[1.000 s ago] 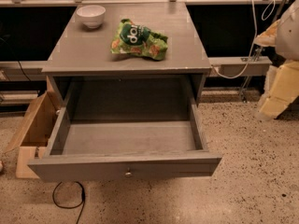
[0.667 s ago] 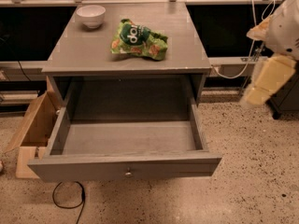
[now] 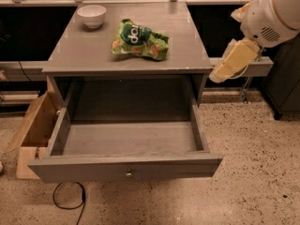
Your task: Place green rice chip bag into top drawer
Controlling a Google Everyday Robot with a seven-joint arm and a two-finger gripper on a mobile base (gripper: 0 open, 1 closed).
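Note:
The green rice chip bag should be gripped next at its middle [image 3: 146,37], between its two ends, so my gripper needs to go there and close.
The green rice chip bag [image 3: 139,40] lies crumpled on the grey cabinet top [image 3: 84,55], right of centre, logo up. The top drawer [image 3: 126,165] is pulled fully open below it, with its small round knob [image 3: 127,174] at the front centre; its inside is bare. My gripper [image 3: 224,70] is the cream-coloured end of the arm, hanging in the air off the cabinet's right edge, below the white arm joint [image 3: 274,13]. It is to the right of the bag, apart from it, and holds nothing that I can see.
A white bowl [image 3: 91,15] stands at the back left of the cabinet top. A tan cardboard box [image 3: 33,125] sits on the floor left of the drawer. A black cable [image 3: 68,200] loops on the speckled floor under the drawer front. A dark cabinet [image 3: 286,83] stands at the right.
The arm has swung left and forward, bringing the gripper from the far right edge to just beside the cabinet's right side. The bag, bowl and drawer have not moved.

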